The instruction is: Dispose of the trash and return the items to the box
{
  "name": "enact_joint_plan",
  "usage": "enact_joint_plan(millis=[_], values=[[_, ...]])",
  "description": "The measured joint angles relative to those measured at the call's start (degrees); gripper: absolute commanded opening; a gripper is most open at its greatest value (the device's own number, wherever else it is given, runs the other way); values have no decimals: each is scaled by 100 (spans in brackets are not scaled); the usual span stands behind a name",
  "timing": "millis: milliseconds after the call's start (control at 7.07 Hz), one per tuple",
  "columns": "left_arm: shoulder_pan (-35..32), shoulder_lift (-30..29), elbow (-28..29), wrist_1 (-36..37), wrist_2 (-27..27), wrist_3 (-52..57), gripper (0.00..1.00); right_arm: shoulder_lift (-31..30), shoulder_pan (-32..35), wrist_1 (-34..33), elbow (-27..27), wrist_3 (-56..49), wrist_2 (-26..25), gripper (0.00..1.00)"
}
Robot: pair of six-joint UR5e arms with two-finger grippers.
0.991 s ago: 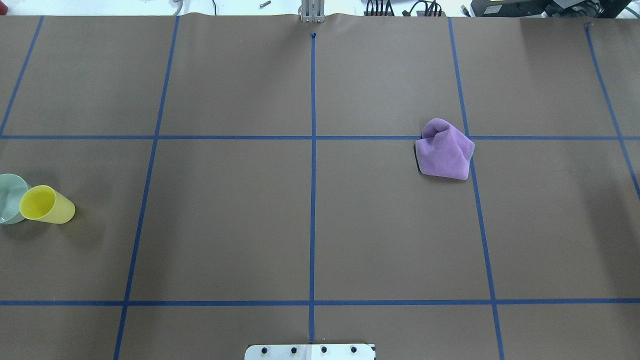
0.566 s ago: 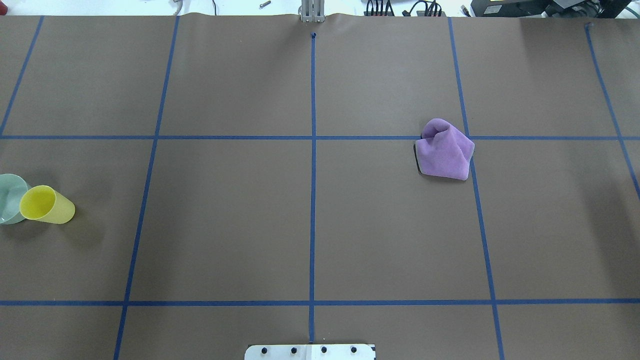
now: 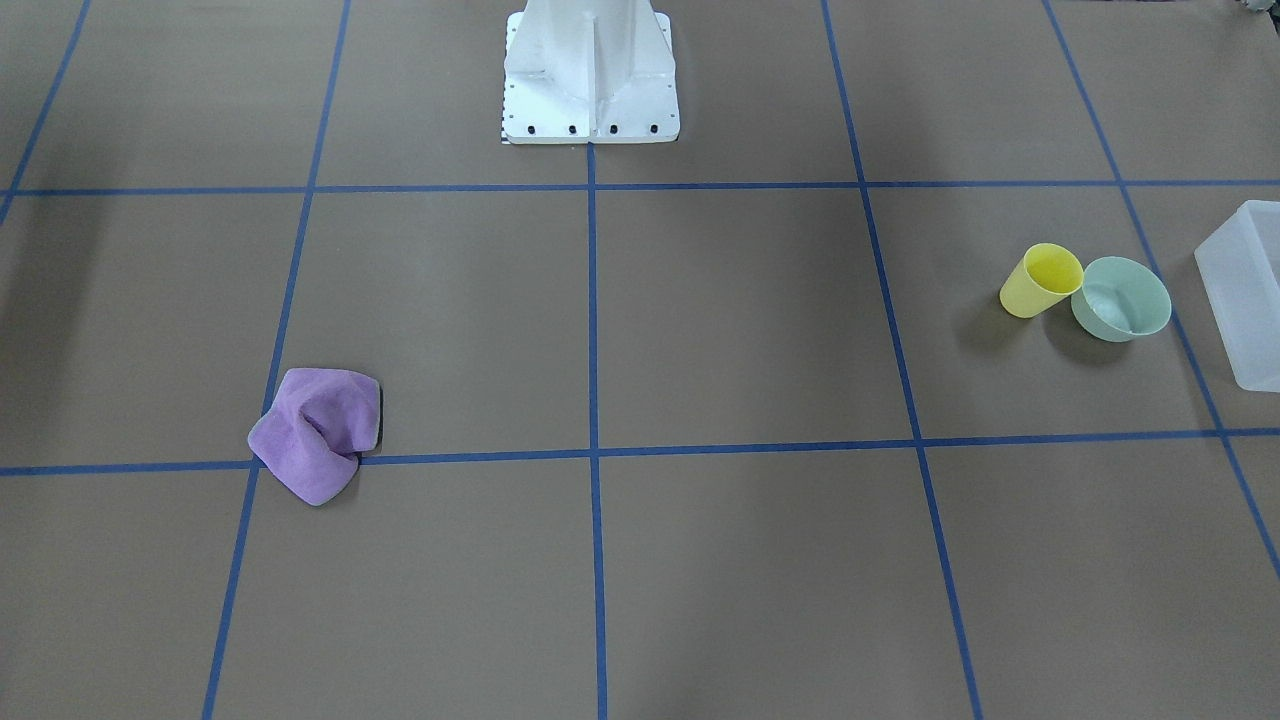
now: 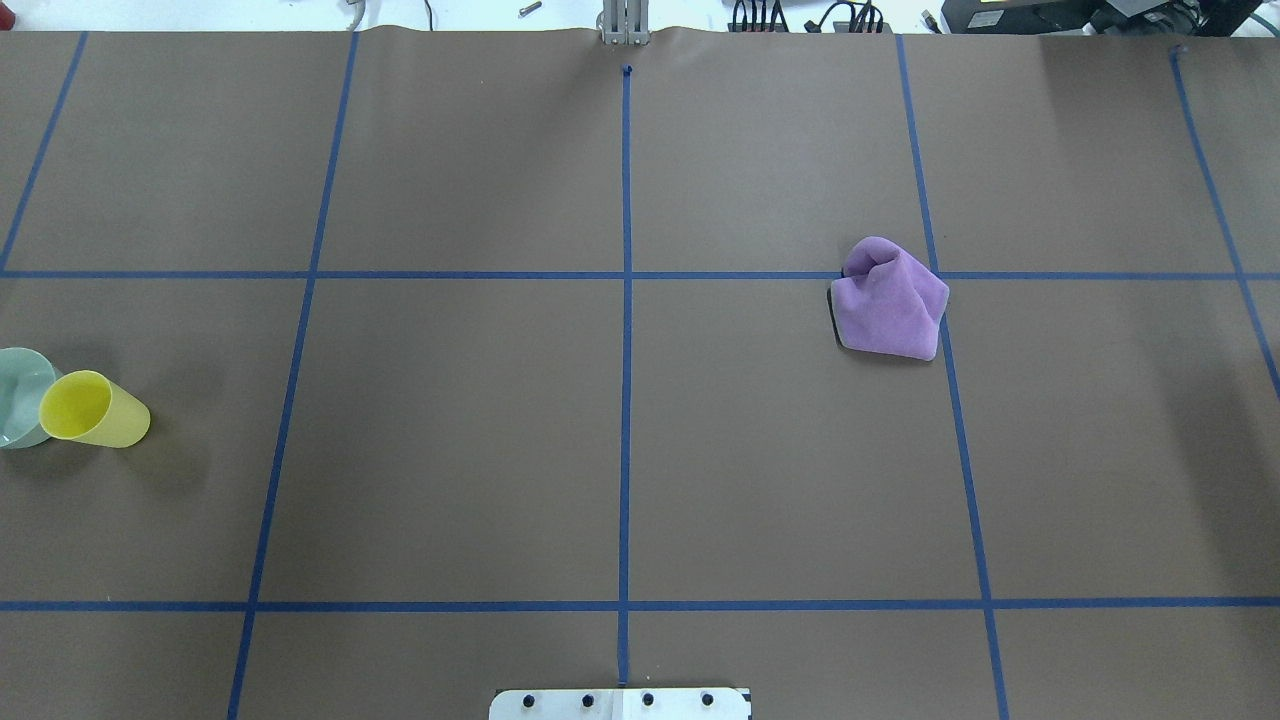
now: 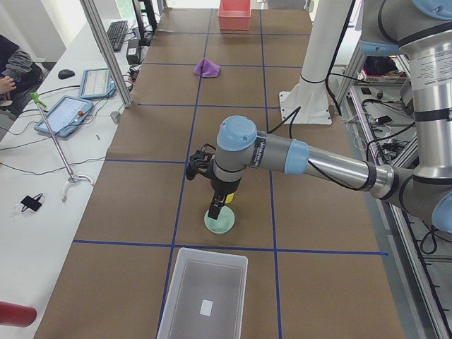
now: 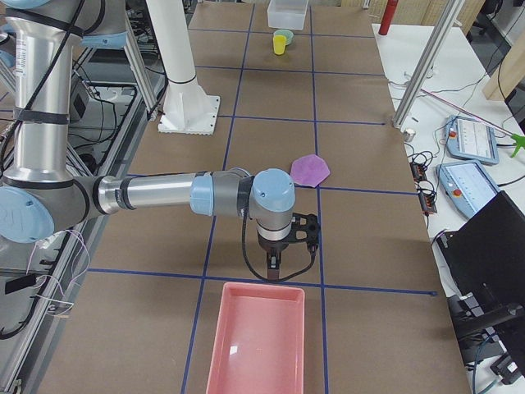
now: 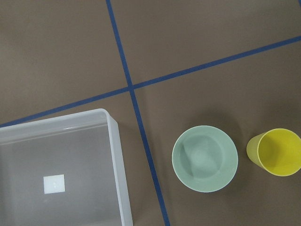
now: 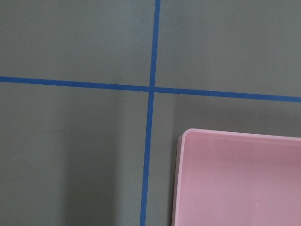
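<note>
Next, I move my left gripper to the pale-yellow cup and close it on the cup's rim [image 3: 1080,281] [image 7: 258,154] on the side facing the mint-green bowl.
The pale-yellow cup [image 3: 1040,280] [image 4: 95,410] [image 7: 275,151] stands upright next to the mint-green bowl [image 3: 1120,298] [image 4: 18,395] [image 7: 204,157] [image 5: 220,223]. Just beyond them sits the frosted white box [image 3: 1245,290] [image 5: 168,296] [image 7: 115,160], with nothing in it. A crumpled purple cloth [image 3: 315,432] [image 4: 890,298] [image 6: 310,170] lies on the other half of the table. My left gripper [image 5: 217,205] hangs over the bowl, and I cannot tell its state. My right gripper [image 6: 275,267] hovers near the pink bin, state also unclear.
A pink bin [image 6: 256,345] [image 8: 240,179] stands at the table's right end, nothing visible inside. The white robot base [image 3: 590,75] is at the table's near edge. Blue tape lines grid the brown table. Tablets and cables lie on side benches.
</note>
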Motion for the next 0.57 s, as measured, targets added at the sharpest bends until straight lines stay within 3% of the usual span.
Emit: enact_joint_plan(millis=[283,566], values=[[10,-363,407,-948,18,-17,99,16,-11,62,32,11,17,100],[16,-594,848,-1446,-142,-13,99,20,-35,75,75,13,92,100]])
